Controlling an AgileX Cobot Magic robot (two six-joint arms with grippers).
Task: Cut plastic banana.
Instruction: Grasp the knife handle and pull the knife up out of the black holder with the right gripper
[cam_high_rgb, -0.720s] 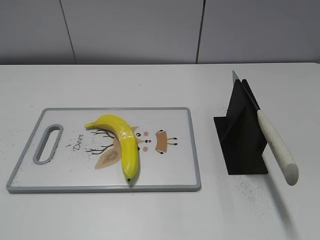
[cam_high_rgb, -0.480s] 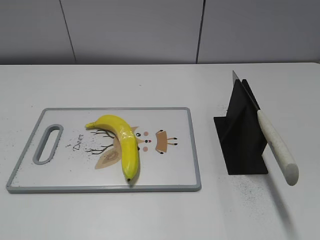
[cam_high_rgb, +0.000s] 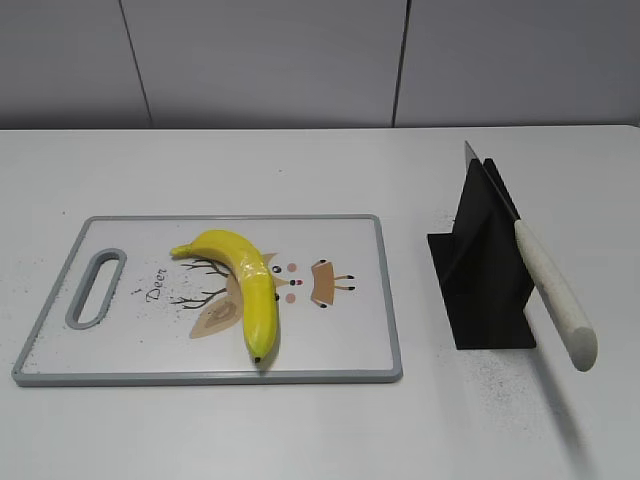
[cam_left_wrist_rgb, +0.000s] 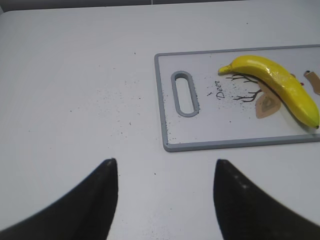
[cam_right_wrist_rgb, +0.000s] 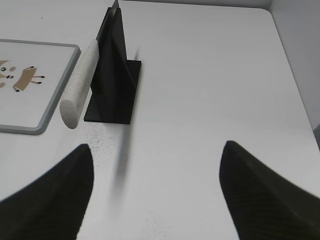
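Next, I move my right gripper to the middle of the knife's pale handle (cam_high_rgb: 556, 296) (cam_right_wrist_rgb: 79, 90), which sticks out from the black stand, and close it there.
The plastic banana (cam_high_rgb: 249, 284) is glossy yellow and curved, with a dark tip toward the front. It lies whole on a white cutting board (cam_high_rgb: 120, 330) with a grey rim. It also shows in the left wrist view (cam_left_wrist_rgb: 275, 85), on the board (cam_left_wrist_rgb: 200, 127). A knife with a pale handle (cam_high_rgb: 555, 295) rests slanted in a black stand (cam_high_rgb: 480, 270); in the right wrist view the handle (cam_right_wrist_rgb: 80, 85) juts from the stand (cam_right_wrist_rgb: 117, 75). My left gripper (cam_left_wrist_rgb: 165, 172) is open over bare table, left of the board. My right gripper (cam_right_wrist_rgb: 157, 160) is open, right of the stand. Neither gripper shows in the exterior view.
The board has a handle slot (cam_high_rgb: 95, 288) at its left end and a deer drawing under the banana. Dark specks lie on the white table (cam_high_rgb: 300, 160) around the board and stand. The table's right edge (cam_right_wrist_rgb: 292, 75) runs close to the right arm.
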